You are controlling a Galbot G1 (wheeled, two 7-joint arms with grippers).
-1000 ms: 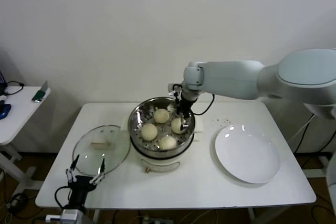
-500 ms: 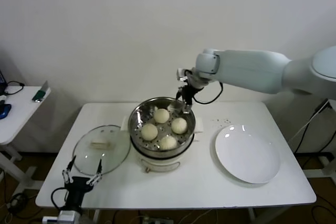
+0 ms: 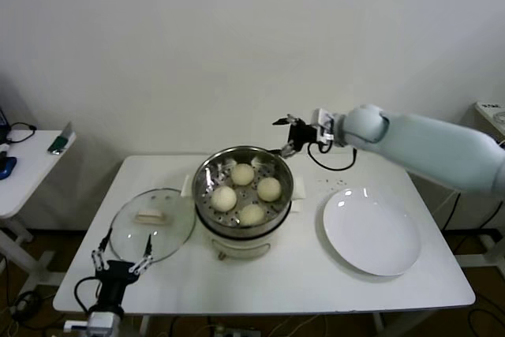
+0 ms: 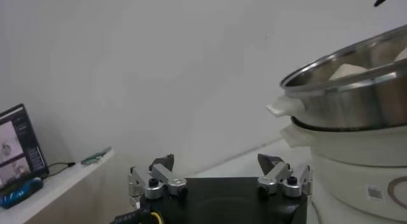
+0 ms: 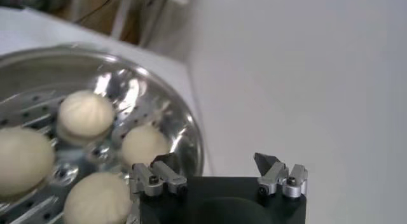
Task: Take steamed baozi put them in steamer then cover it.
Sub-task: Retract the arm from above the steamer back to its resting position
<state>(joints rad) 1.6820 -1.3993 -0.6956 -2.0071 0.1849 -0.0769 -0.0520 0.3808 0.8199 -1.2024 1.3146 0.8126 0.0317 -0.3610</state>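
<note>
My left gripper should close next on the glass cover's cream handle (image 3: 150,217), as the baozi are already in the steamer.
Several cream-white baozi (image 3: 242,174) lie inside the shiny steamer (image 3: 202,173) on its white cooker base (image 3: 237,246); they also show in the right wrist view (image 5: 86,114). My right gripper (image 3: 282,136) hangs open and empty in the air, just beyond the steamer's far right rim (image 5: 184,126). The glass cover (image 3: 170,230) with its cream handle (image 3: 148,215) lies flat on the table left of the steamer. My left gripper (image 3: 122,254) is open and empty at the table's front left edge, just in front of the cover, and looks toward the steamer (image 4: 356,91).
A flat white plate (image 3: 371,230) lies on the table right of the steamer. A small side table (image 3: 31,163) with a few items stands off to the left, with a screen (image 4: 19,142) on it. A wall is close behind the table.
My right gripper rose out of the steamer and swung up and to the right, leaving a baozi in the basket. The left gripper rose slightly.
</note>
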